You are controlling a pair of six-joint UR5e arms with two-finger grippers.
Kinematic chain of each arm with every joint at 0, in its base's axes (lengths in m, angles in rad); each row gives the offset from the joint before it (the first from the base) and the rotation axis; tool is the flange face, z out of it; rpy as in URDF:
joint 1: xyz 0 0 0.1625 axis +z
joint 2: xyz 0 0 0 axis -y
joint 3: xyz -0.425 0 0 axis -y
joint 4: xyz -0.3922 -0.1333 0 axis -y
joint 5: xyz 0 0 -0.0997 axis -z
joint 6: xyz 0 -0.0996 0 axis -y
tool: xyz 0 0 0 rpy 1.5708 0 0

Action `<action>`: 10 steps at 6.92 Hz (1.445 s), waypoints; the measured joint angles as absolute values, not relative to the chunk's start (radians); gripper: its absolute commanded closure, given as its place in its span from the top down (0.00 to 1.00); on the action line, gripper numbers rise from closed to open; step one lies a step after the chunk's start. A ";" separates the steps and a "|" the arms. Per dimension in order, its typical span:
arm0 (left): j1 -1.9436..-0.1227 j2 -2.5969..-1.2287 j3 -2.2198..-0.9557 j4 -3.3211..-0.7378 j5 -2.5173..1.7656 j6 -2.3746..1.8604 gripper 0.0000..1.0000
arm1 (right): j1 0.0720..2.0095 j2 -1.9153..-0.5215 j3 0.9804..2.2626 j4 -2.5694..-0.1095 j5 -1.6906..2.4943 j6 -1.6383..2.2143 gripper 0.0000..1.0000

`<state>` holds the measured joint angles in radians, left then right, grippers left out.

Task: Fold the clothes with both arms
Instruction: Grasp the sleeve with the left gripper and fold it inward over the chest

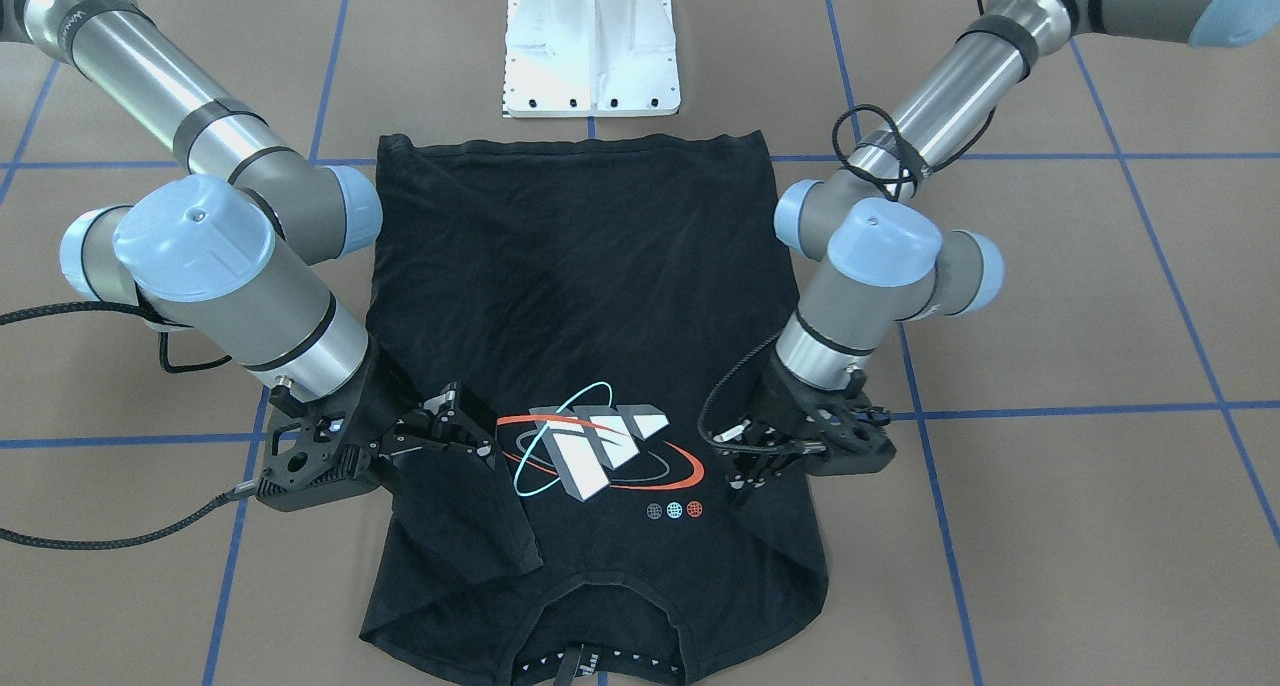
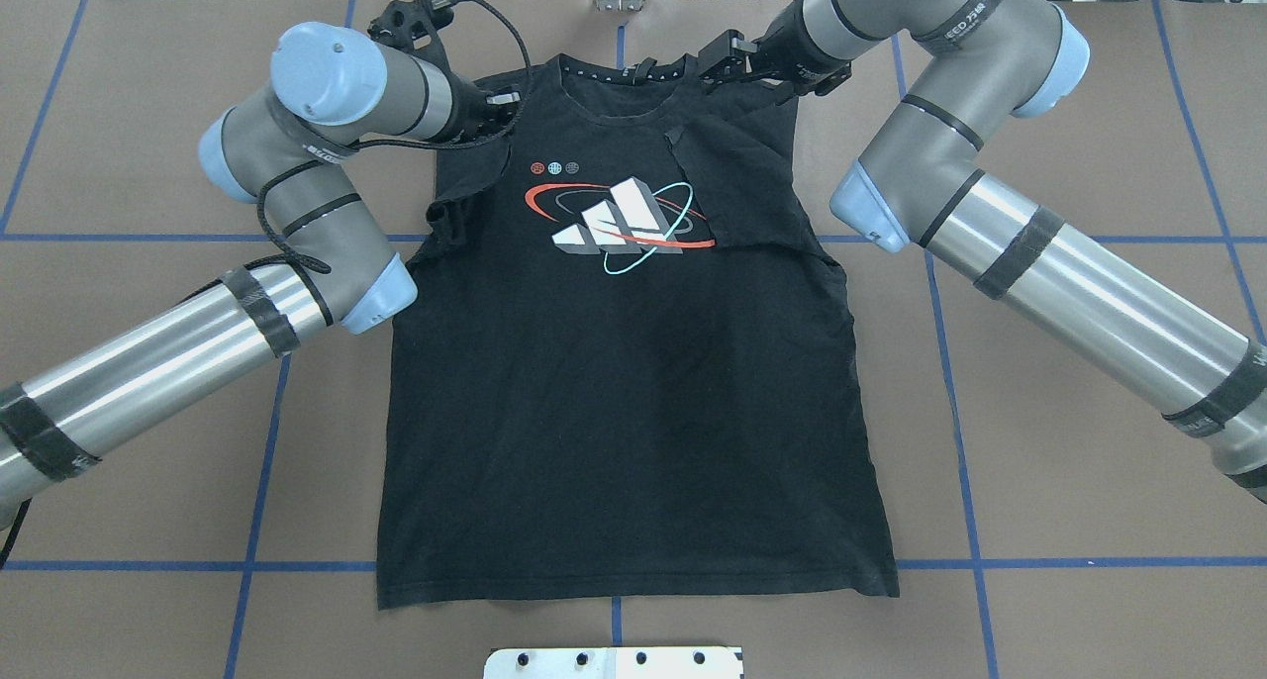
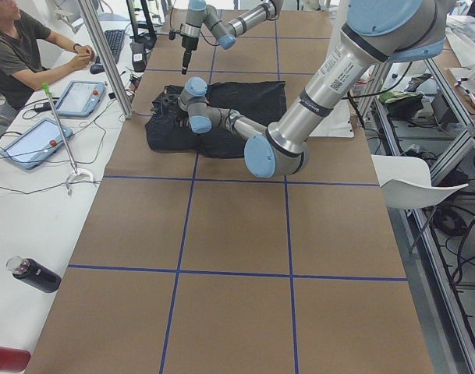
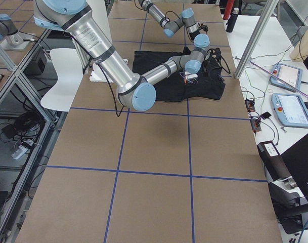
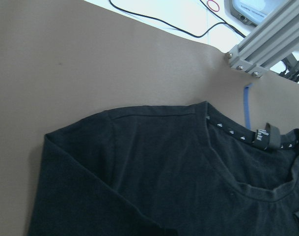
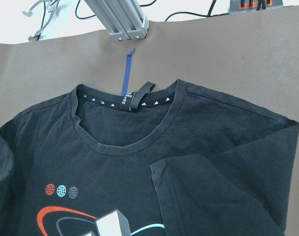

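Observation:
Next, the left gripper releases the bunched sleeve on the logo's orange ring (image 1: 660, 480), beside the small round dots.
The black T-shirt (image 2: 633, 402) lies flat on the brown table, logo (image 2: 619, 219) up, collar (image 2: 624, 70) on the side away from the robot. One sleeve (image 2: 742, 189) is folded flat over the chest beside the logo. The other sleeve (image 2: 450, 219) sits bunched at the shirt's edge. My right gripper (image 1: 470, 428) hovers over the flat sleeve, open and holding nothing. My left gripper (image 1: 760, 471) hangs above the opposite shoulder and is closed, with the sleeve's cloth in it. Neither wrist view shows fingers, only the collar (image 6: 129, 103) and a shoulder (image 5: 139, 147).
The white pedestal base (image 1: 592, 46) stands just behind the shirt's hem. Blue tape lines (image 2: 267, 402) grid the table. An aluminium post (image 6: 122, 19) rises past the collar. A seated person (image 3: 15, 47), tablets (image 3: 81, 97) and a dark bottle (image 3: 34, 274) are along the side bench.

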<state>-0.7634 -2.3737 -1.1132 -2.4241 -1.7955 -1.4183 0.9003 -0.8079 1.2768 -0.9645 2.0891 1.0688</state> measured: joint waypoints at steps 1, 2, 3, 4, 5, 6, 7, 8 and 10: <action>-0.735 -2.396 -1.102 -2.433 -1.793 -1.468 0.00 | 0.905 -0.813 1.277 -0.964 2.097 1.067 1.00; -0.712 -2.405 -1.097 -2.450 -1.779 -1.497 0.00 | 0.909 -0.816 1.277 -0.964 2.100 1.064 1.00; -0.699 -2.405 -1.092 -2.464 -1.755 -1.508 0.00 | 0.910 -0.818 1.277 -0.963 2.102 1.063 1.00; -0.694 -2.403 -1.088 -2.477 -1.743 -1.512 0.00 | 0.910 -0.819 1.278 -0.963 2.103 1.062 1.00; -0.695 -2.403 -1.084 -2.494 -1.737 -1.513 0.00 | 0.910 -0.820 1.278 -0.963 2.103 1.062 1.00; -0.698 -2.403 -1.078 -2.512 -1.734 -1.514 0.00 | 0.910 -0.821 1.278 -0.963 2.103 1.062 1.00; -0.705 -2.403 -1.061 -2.543 -1.727 -1.514 0.00 | 0.910 -0.823 1.278 -0.963 2.103 1.061 1.00; -0.709 -2.404 -1.040 -2.584 -1.718 -1.514 0.00 | 0.910 -0.824 1.278 -0.963 2.103 1.060 1.00; -0.713 -2.408 -1.017 -2.629 -1.707 -1.516 0.58 | 0.912 -0.825 1.278 -0.963 2.103 1.059 1.00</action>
